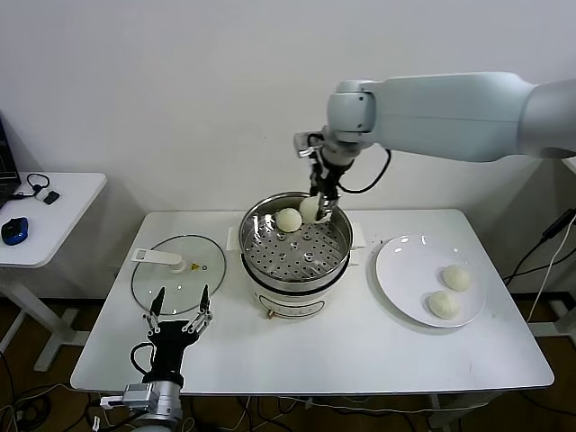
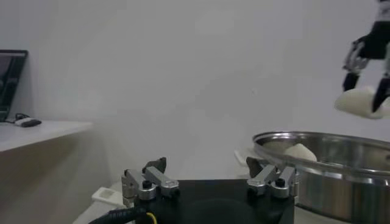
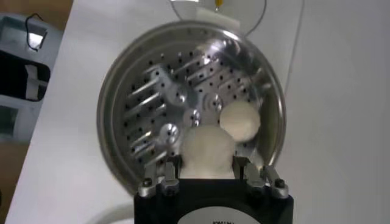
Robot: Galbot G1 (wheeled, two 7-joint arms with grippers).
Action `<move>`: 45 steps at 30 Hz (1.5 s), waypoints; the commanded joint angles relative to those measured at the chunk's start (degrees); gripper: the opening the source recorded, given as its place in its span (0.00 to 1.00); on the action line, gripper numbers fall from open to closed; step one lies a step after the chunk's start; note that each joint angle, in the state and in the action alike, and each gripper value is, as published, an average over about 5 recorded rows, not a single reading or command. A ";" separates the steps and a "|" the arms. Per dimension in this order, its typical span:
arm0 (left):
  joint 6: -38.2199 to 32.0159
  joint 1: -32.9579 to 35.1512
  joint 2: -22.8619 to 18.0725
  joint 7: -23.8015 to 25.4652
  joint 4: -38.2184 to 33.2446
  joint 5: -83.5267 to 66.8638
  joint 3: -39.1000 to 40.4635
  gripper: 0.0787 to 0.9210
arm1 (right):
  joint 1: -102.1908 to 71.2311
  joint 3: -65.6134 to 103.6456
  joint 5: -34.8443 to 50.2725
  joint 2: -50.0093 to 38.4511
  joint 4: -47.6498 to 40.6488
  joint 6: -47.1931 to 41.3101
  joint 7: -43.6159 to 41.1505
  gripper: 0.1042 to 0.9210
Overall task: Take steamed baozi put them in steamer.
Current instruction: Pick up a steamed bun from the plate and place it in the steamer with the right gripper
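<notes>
The robot's right gripper needs to release the baozi, now held well above the steamer's tray, on the tray (image 1: pixel 262 241) (image 3: pixel 207 61), next to the rim closest to the glass lid.
The steel steamer (image 1: pixel 295 261) stands mid-table with its perforated tray showing. One cream-white baozi (image 1: pixel 288 219) lies on the tray at the far side. My right gripper (image 1: pixel 320 209) is shut on a second baozi (image 1: pixel 311 209) and holds it above the steamer's tray. In the right wrist view that baozi (image 3: pixel 207 152) sits between the fingers above the tray, next to the lying baozi (image 3: pixel 239 120). Two more baozi (image 1: pixel 456 277) (image 1: pixel 445 305) lie on the white plate (image 1: pixel 405 279) at the right. My left gripper (image 1: pixel 178 313) is open and empty at the front left.
A flat glass lid (image 1: pixel 178 272) with a white handle lies left of the steamer, just beyond the left gripper. A white side table (image 1: pixel 54 216) with a blue mouse stands at the far left. The steamer's rim (image 2: pixel 323 146) shows in the left wrist view.
</notes>
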 commanded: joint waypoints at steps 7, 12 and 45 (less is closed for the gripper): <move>-0.06 0.01 -0.57 -0.03 -0.11 -0.18 -0.04 0.88 | -12.07 2.86 -0.55 11.25 -11.70 -1.14 0.88 0.57; -0.06 -0.02 -0.51 -0.05 -0.05 -0.58 -0.46 0.88 | -14.27 3.23 -1.55 12.35 -14.47 -0.93 0.82 0.57; 0.44 -0.44 -0.66 0.11 0.10 -0.65 -0.67 0.88 | -10.02 3.55 -0.23 8.30 -10.93 -0.48 -0.02 0.88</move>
